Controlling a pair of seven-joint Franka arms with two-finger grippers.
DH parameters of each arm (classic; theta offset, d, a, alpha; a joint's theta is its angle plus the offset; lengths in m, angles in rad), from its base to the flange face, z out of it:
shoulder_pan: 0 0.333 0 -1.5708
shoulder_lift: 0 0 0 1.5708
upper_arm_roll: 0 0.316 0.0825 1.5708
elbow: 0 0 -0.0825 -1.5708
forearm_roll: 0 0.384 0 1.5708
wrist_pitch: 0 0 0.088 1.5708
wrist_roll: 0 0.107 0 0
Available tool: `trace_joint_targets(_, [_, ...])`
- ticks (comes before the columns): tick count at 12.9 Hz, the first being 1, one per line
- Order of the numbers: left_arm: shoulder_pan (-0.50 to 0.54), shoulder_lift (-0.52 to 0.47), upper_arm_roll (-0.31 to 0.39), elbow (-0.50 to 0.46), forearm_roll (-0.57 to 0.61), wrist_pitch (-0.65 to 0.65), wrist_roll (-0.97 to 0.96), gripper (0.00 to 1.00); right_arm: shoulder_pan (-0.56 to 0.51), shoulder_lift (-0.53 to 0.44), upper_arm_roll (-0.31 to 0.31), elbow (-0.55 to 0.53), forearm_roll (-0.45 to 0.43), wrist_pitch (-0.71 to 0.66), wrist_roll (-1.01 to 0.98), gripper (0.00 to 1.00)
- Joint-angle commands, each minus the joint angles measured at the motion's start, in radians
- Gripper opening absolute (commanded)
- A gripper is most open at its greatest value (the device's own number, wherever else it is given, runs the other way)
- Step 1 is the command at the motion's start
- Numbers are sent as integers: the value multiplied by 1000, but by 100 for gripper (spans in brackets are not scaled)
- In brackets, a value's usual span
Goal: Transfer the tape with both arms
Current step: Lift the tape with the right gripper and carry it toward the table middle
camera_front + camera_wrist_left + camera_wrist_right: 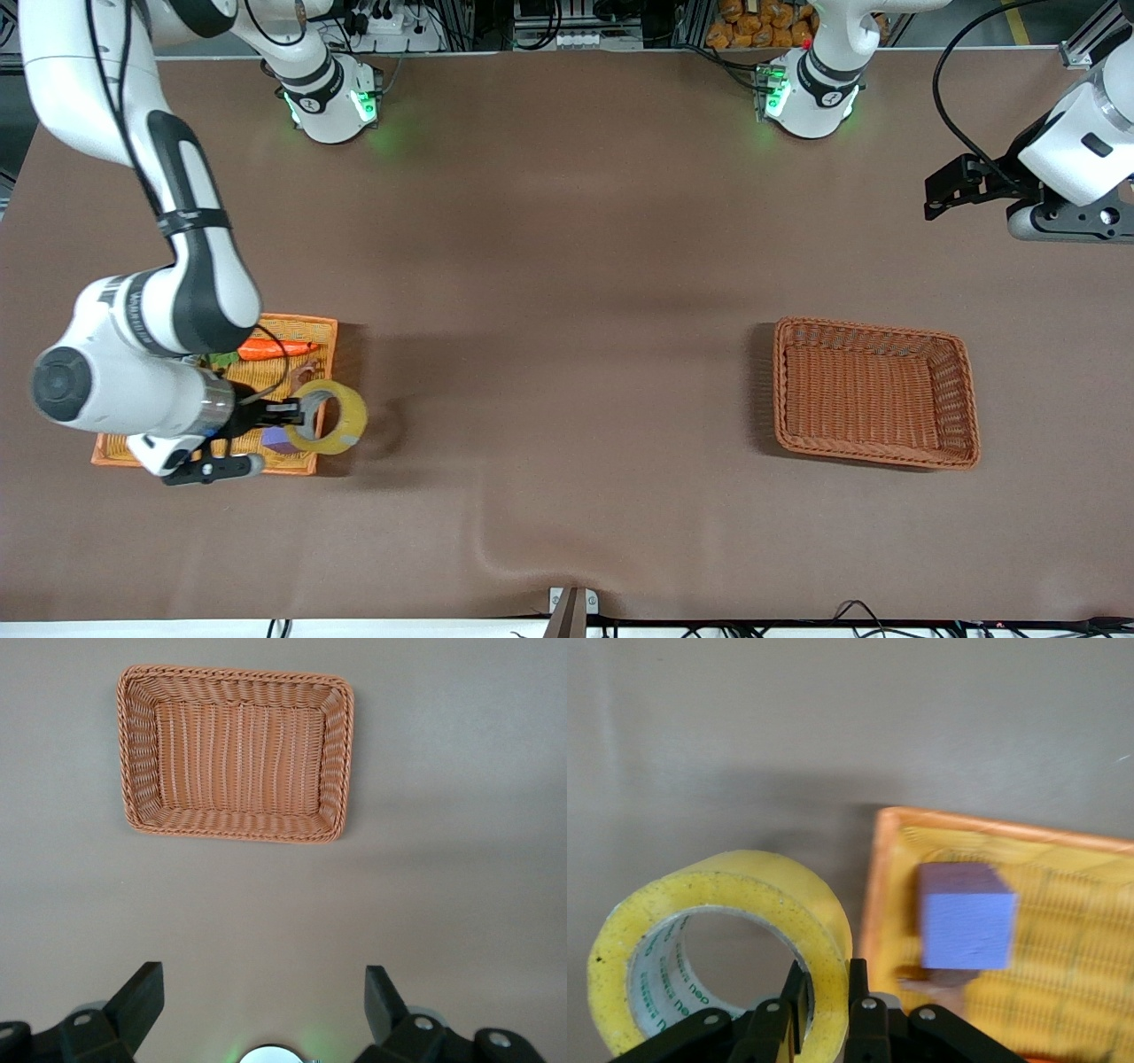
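The tape will go down on the table midway [539, 366] between the orange tray and the wicker basket, set there by my right gripper.
The tape [337, 416] is a yellow translucent roll with a grey-white core. My right gripper [294, 413] is shut on its wall, one finger inside the ring and one outside, and holds it in the air over the edge of the orange tray [321, 332]. The right wrist view shows the tape [744, 904] pinched between the fingers [859, 992]. My left gripper [939, 197] is open and empty, held high over the left arm's end of the table. Its fingers [142, 1001] stand wide apart in the left wrist view.
The orange tray holds a carrot toy [275, 349] and a purple block [964, 916]. A brown wicker basket [877, 392] stands empty toward the left arm's end of the table; it also shows in the left wrist view [236, 753].
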Motion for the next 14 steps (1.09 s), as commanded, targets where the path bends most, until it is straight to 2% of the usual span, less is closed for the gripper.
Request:
trace_joint_targets(1, [-3,13,-10,5,-10,-4,-31,100,87,5,-7,8,8,-13,174,0])
trace_joint_targets(5, [-6,36,-16,2,-17,5,-60,100,277,20,-9,-4,-4,-7,513,0])
trace_joint_targets(7, [-12,75,-35,2,-16,16,-79,100,346,37,-9,-7,-6,-4,604,0])
trace_joint_targets(9, [-44,105,-41,2,-16,54,-119,100,394,69,-9,-10,5,19,632,0])
trace_joint_targets(12, [-95,145,-42,-4,-19,111,-175,100,469,122,-15,-14,-15,158,627,0])
trace_joint_targets(13, [-113,155,-42,-13,-19,137,-187,100,477,134,-18,-14,-32,168,629,2])
trace_joint_targets(14, [-119,158,-42,-27,-19,163,-195,100,477,140,-18,-14,-43,169,629,10])
